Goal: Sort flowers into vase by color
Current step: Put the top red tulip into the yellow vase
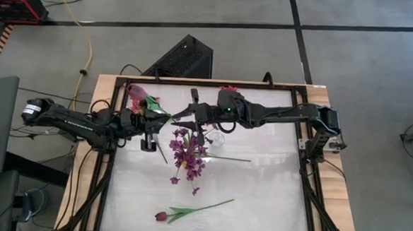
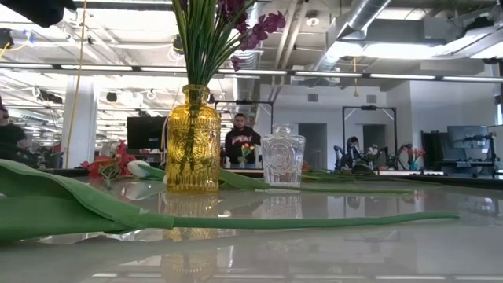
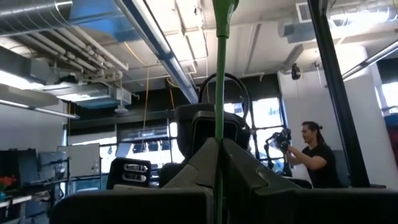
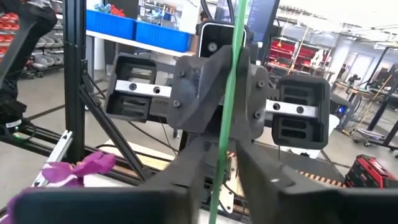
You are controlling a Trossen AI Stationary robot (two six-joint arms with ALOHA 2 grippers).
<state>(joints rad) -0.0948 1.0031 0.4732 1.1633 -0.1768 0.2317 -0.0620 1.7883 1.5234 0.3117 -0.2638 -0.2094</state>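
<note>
My left gripper is pinching the green stem far below its leaves, so my right gripper should hold the stem while my left gripper takes it nearer the leaves (image 3: 222, 36).
A thin green flower stem (image 3: 219, 74) stands between my two grippers, which face each other over the far middle of the table. My left gripper (image 1: 159, 120) (image 3: 217, 152) is shut on it. My right gripper (image 1: 186, 116) (image 4: 221, 158) is open a little, one finger on each side of the same stem (image 4: 229, 81), and I cannot tell if it touches. The stem's bloom is pink. A yellow vase (image 2: 192, 141) holds purple sprigs (image 1: 190, 157). Beside it stands a clear glass vase (image 2: 281, 157). A dark-red bud (image 1: 160, 216) lies on the table near the front edge. My left gripper pinches the green stem (image 3: 219, 134) between its two shut fingers, which lie across it. The stem is lifted clear of the table and runs on past the fingertips on both sides. Which stretch of the stem it has, I cannot tell.
Red-pink blooms (image 2: 108, 165) and a white bud (image 2: 141, 167) lie on the table's far left part. A loose green stem (image 1: 225, 159) lies right of the yellow vase. A dark frame (image 1: 304, 145) rims the table. People show in the room behind.
</note>
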